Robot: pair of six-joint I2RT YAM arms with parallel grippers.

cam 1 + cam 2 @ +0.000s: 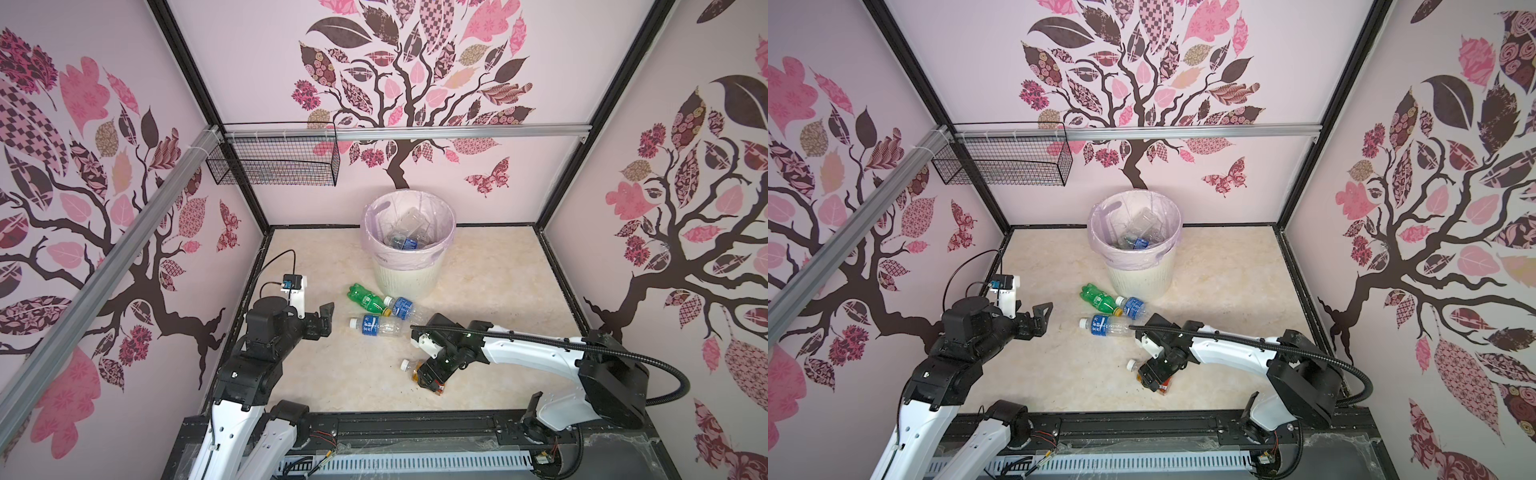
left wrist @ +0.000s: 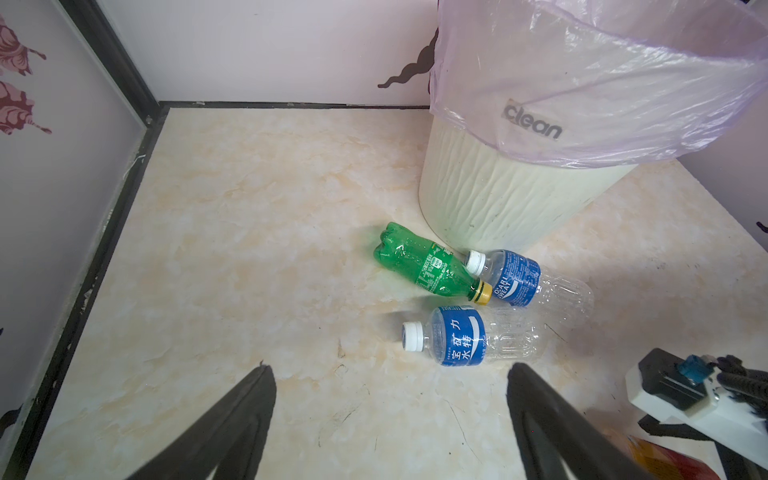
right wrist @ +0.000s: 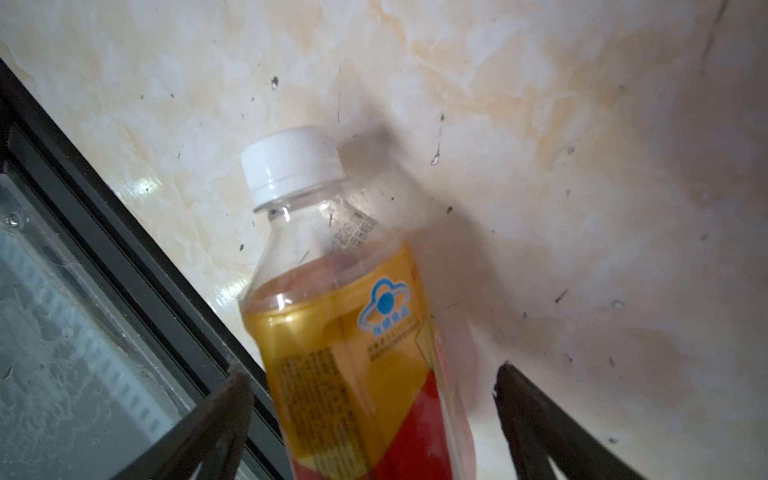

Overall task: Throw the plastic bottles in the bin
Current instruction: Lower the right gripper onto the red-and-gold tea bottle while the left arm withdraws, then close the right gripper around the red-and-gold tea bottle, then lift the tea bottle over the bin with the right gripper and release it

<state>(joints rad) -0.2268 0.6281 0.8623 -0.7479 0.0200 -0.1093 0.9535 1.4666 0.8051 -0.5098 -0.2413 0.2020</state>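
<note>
The robot's left gripper will next close on the blue label (image 1: 369, 325) (image 2: 464, 336) of the clear bottle that lies farther from the bin, in front of the green bottle.
The bin (image 1: 409, 270) (image 1: 1138, 276) (image 2: 498, 199), cream, ribbed and lined with a pink bag, stands at the back with several clear bottles (image 1: 405, 237) inside. In front of it three plastic bottles lie on the floor: a green one (image 1: 366, 298) (image 2: 428, 270) and two clear ones with blue labels (image 1: 402, 307) (image 1: 376, 325) (image 2: 461, 336). My left gripper (image 1: 326, 322) (image 2: 390, 370) hangs open and empty just left of them. My right gripper (image 1: 430, 378) (image 3: 372, 372) stands open astride a clear bottle with a yellow and red label (image 3: 345, 332), a gap at each finger. This bottle's white cap (image 1: 404, 364) and parts of its body poke out in both top views.
A black wire mesh basket (image 1: 274, 166) hangs on the aluminium rail at the back left. Patterned walls close in three sides. The black front frame (image 1: 415, 419) (image 3: 124, 257) runs close beside the clear bottle with the yellow and red label. The right arm's wrist camera (image 2: 685, 390) sits near the left gripper's side.
</note>
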